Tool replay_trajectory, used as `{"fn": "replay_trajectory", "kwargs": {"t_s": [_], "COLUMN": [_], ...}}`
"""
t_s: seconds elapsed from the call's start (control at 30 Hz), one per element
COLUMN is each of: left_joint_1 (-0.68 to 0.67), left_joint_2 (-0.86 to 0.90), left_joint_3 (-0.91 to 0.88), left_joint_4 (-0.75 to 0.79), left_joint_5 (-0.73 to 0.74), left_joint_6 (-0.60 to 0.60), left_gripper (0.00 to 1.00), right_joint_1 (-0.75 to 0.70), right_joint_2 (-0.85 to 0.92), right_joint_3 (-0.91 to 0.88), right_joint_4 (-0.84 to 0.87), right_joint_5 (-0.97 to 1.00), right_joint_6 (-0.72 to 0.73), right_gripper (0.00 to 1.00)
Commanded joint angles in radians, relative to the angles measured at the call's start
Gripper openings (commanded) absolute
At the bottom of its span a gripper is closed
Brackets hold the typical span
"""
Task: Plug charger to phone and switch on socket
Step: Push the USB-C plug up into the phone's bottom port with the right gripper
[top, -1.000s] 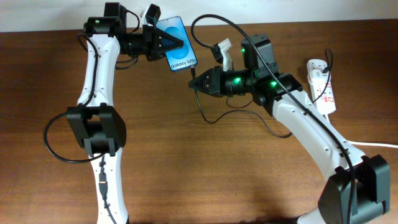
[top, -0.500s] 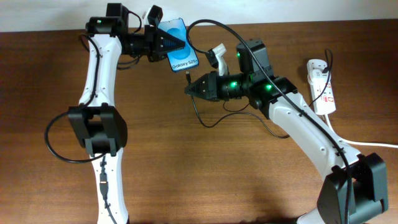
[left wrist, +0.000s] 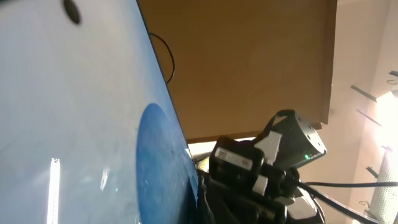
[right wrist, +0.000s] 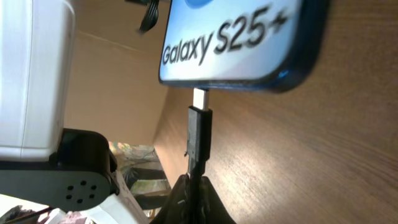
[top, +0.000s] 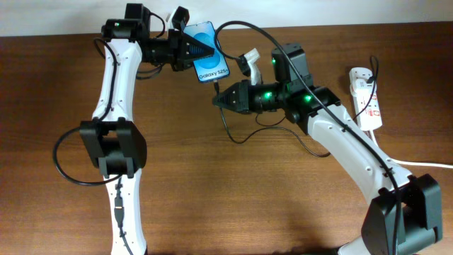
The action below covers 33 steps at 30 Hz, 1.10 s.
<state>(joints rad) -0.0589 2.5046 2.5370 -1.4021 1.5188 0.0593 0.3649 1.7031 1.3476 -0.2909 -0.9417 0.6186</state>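
Observation:
I should use my left gripper to lay the phone down flat on the brown table (top: 213, 116), just below the fingertips of my right gripper.
The phone (top: 209, 64) has a blue screen with dark "Galaxy S25+" text and is held tilted above the back of the table. My left gripper (top: 190, 51) is shut on the middle of its left side; the screen fills the left part of the left wrist view (left wrist: 74, 124). My right gripper (top: 219, 100) is shut on the charger's connector (right wrist: 200, 134), just below the phone's bottom edge (right wrist: 242, 78). The metal tip touches or nearly touches that edge. The thin black cable (top: 244, 134) curls on the table under the right arm. The white socket (top: 367, 99) lies at the far right.
The socket's thick white cord (top: 425, 164) runs off the right edge. A black robot cable (top: 64, 166) loops beside the left arm's base. Brown wooden table (top: 233, 198) spreads in front of both arms.
My left gripper has carried the phone slightly right. My right gripper moved left with the connector, then held close beneath the phone's bottom edge.

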Motion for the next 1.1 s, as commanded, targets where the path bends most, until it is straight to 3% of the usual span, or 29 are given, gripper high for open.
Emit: {"fn": "replay_trajectory", "kwargs": {"t_s": [0.0, 1.07], "left_joint_1": [-0.002, -0.020], "left_joint_2": [-0.006, -0.006], "left_joint_3": [0.014, 0.015], "left_joint_4": [0.002, 0.002], "left_joint_5": [0.055, 0.055], "left_joint_6": [-0.005, 0.002], "left_gripper": [0.00, 0.00], "right_joint_1": [-0.019, 0.016], "right_joint_2": [0.005, 0.005], "right_joint_3": [-0.008, -0.008], "right_joint_4": [0.001, 0.004], "right_joint_5": [0.007, 0.022], "right_joint_6": [-0.019, -0.007], "right_gripper": [0.04, 0.04]}}
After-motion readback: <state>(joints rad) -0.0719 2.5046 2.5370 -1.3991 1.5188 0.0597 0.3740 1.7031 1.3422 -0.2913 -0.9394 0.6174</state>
